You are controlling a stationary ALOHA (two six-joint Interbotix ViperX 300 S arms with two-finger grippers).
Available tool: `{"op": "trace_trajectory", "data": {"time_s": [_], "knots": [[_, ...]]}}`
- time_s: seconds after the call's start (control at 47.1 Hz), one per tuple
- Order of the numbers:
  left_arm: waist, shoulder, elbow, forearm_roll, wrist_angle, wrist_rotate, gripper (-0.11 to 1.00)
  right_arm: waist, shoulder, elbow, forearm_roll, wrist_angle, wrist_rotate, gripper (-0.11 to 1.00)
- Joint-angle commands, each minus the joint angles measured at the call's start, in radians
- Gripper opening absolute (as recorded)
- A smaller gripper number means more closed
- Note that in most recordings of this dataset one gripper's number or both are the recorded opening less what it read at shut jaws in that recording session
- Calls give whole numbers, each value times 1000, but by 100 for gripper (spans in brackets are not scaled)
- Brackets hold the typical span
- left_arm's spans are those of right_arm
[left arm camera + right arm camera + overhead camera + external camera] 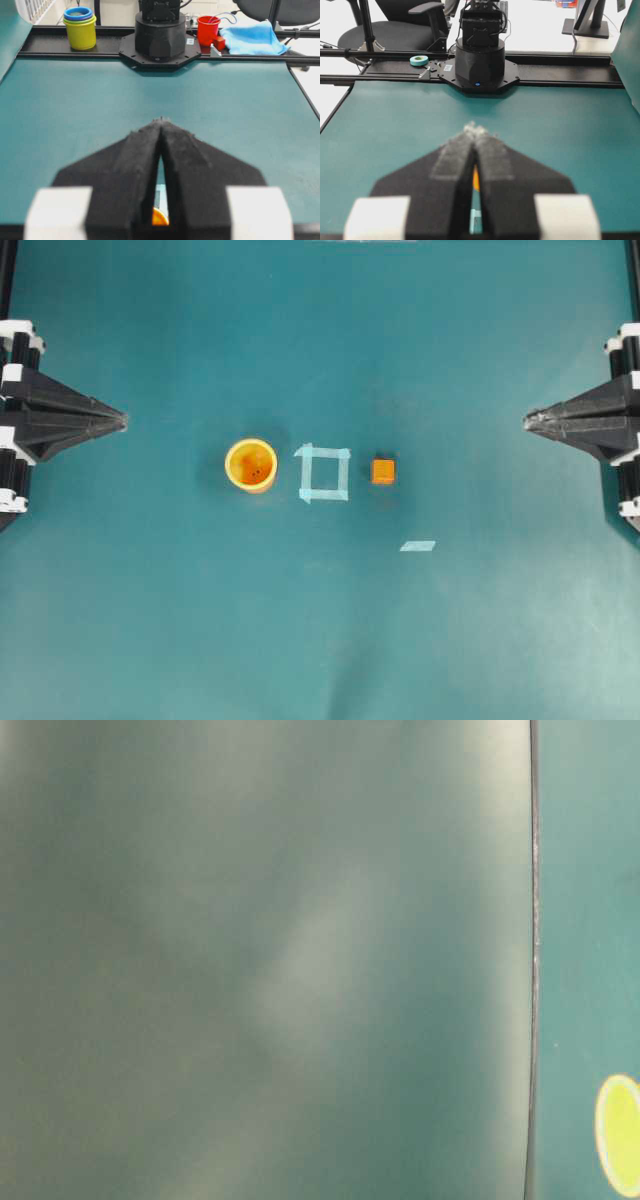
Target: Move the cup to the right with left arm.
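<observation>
Next, the left gripper closes around the outer sides of the yellow-orange cup (259,487), just below its rim, cup between its fingers.
The yellow-orange cup (250,464) stands upright on the teal table, left of centre. My left gripper (122,421) is shut and empty at the left edge, well apart from the cup and pointing right. In the left wrist view the left gripper (161,120) has its tips together, and a sliver of the cup (159,217) shows through the slit behind them. My right gripper (528,421) is shut and empty at the right edge. In the right wrist view the right gripper (476,129) shows an orange sliver through its slit; I cannot tell what it belongs to.
A light-blue tape square (324,473) lies just right of the cup, and a small orange cube (383,471) sits right of the square. A loose tape strip (418,546) lies nearer the front. The table-level view is blurred, with a yellow oval (620,1135) at its right edge.
</observation>
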Motion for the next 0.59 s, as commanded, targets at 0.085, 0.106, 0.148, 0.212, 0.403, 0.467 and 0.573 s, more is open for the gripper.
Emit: {"op": "trace_trajectory", "data": {"time_s": [0.085,0.106,0.148,0.212,0.403,0.467,0.573], "knots": [[-8,8,-21,5,80,-15,0,3,20,-34,6,8,12,-1],[-6,8,-23,5,89,-17,0,3,21,-37,5,14,12,-1],[-6,8,-25,5,97,-17,0,3,25,-44,6,18,12,-1],[-6,8,-26,5,97,-17,0,3,25,-46,6,25,12,-1],[-6,15,-21,5,98,-15,0,3,25,-49,6,20,14,-1],[-6,25,-18,5,101,-15,0,3,25,-49,6,20,14,-1],[-6,43,-17,5,100,-15,0,3,25,-51,8,21,14,-1]]}}
